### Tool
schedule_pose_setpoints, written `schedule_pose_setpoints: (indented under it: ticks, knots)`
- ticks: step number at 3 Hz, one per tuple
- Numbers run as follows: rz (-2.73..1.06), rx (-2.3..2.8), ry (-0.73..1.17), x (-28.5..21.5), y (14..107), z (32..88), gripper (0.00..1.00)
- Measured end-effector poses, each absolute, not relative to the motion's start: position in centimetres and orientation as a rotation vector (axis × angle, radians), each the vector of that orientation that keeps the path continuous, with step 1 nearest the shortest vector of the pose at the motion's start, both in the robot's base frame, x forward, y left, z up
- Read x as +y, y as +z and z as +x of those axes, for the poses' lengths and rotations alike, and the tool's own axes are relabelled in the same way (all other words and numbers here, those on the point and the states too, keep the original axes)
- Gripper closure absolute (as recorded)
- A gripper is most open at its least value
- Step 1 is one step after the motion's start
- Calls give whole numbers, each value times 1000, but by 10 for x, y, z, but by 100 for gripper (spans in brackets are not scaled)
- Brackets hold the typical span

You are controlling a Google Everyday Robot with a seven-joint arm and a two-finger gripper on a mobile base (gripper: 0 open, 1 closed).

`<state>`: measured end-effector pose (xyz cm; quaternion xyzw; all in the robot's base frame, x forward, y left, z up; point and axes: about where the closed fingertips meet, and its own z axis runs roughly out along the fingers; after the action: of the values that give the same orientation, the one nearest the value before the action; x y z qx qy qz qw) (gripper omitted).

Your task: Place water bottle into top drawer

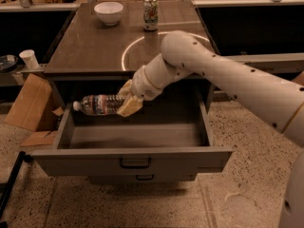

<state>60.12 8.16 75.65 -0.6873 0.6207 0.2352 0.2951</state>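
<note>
Next, my gripper lets go of the water bottle on the top drawer's bottom, well behind the drawer's dark bar handle [125,123]. The bottle is now held above the drawer's floor.
The water bottle [99,104] is clear and ribbed with a white cap, and lies on its side, cap pointing left. My gripper [127,101] is shut on the bottle's base end and holds it inside the open top drawer [133,161], above the drawer's floor near the left back. The drawer is pulled far out, its dark bar handle [135,164] facing me. My white arm reaches in from the right over the drawer's right side.
A brown counter [95,46] tops the cabinet, with a white bowl [109,12] and a green-and-white can [150,14] at its back. A narrower drawer front [145,177] sits below. Cardboard [29,103] and a white cup [29,59] lie at left.
</note>
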Motion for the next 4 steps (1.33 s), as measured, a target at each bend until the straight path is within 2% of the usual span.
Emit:
schedule_pose_setpoints:
  ticks: [2, 3, 4]
  knots:
    - [-1745, 1756, 694, 59, 698, 595, 100]
    - [-1631, 1847, 744, 37, 658, 597, 96]
    - [-1578, 1887, 766, 27, 642, 602, 73]
